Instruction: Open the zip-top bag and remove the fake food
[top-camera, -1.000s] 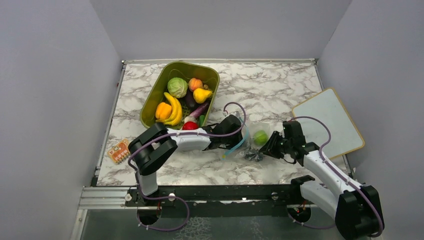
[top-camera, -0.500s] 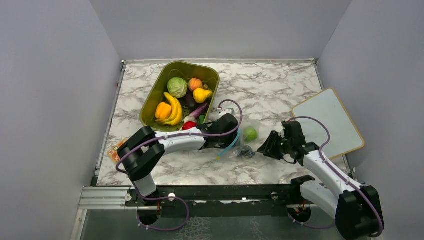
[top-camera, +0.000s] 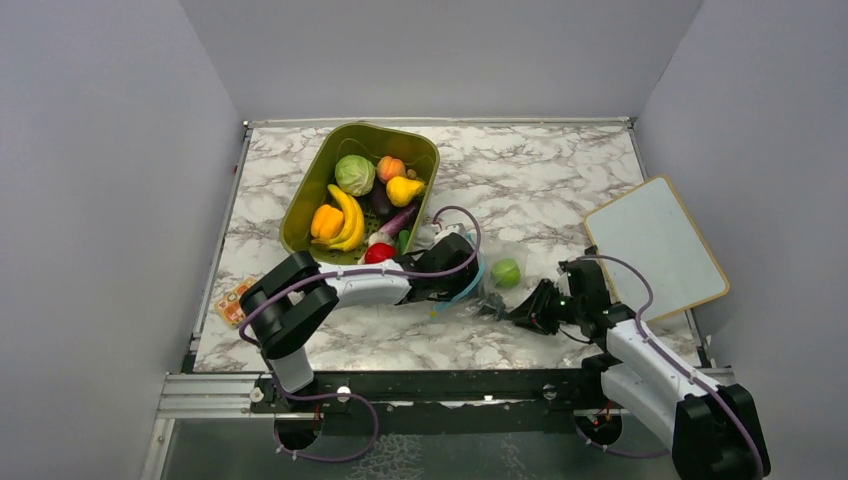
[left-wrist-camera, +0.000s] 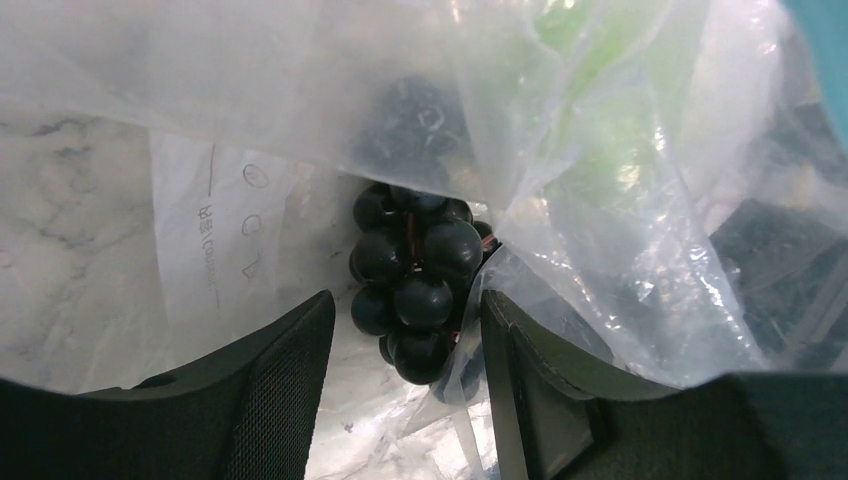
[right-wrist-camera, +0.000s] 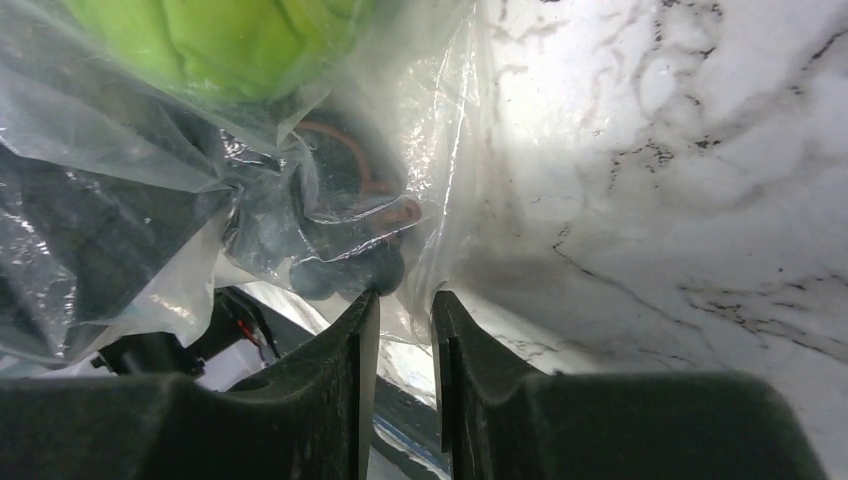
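Observation:
The left gripper has a fold of bag film between its finger and the grapes, so it should open, back off the film, and grip the grapes themselves (left-wrist-camera: 416, 278).
The clear zip-top bag (top-camera: 497, 288) lies mid-table, its teal zipper strip (top-camera: 472, 285) beside my left gripper (top-camera: 462, 285). A light green round piece (top-camera: 505, 272) of fake food sits in the film, with a dark grape bunch (top-camera: 491, 303) just below it. In the left wrist view my left gripper (left-wrist-camera: 407, 300) is open around the grape bunch (left-wrist-camera: 420, 270), with bag film (left-wrist-camera: 600, 200) draped over its right finger. My right gripper (top-camera: 522, 312) is at the bag's near right edge. Its jaws (right-wrist-camera: 405, 298) are nearly together with a fold of film (right-wrist-camera: 120, 150) between the tips, below the green piece (right-wrist-camera: 240, 40).
An olive bin (top-camera: 300, 215) at the back left holds several toy fruits and vegetables. A whiteboard (top-camera: 655, 245) lies at the right edge. A small orange card (top-camera: 237, 302) lies at the left edge near the left arm.
The left gripper has opened and pulled the bag and green piece leftward. The right gripper loosened, moved down-left to the bag's near edge and narrowed again.

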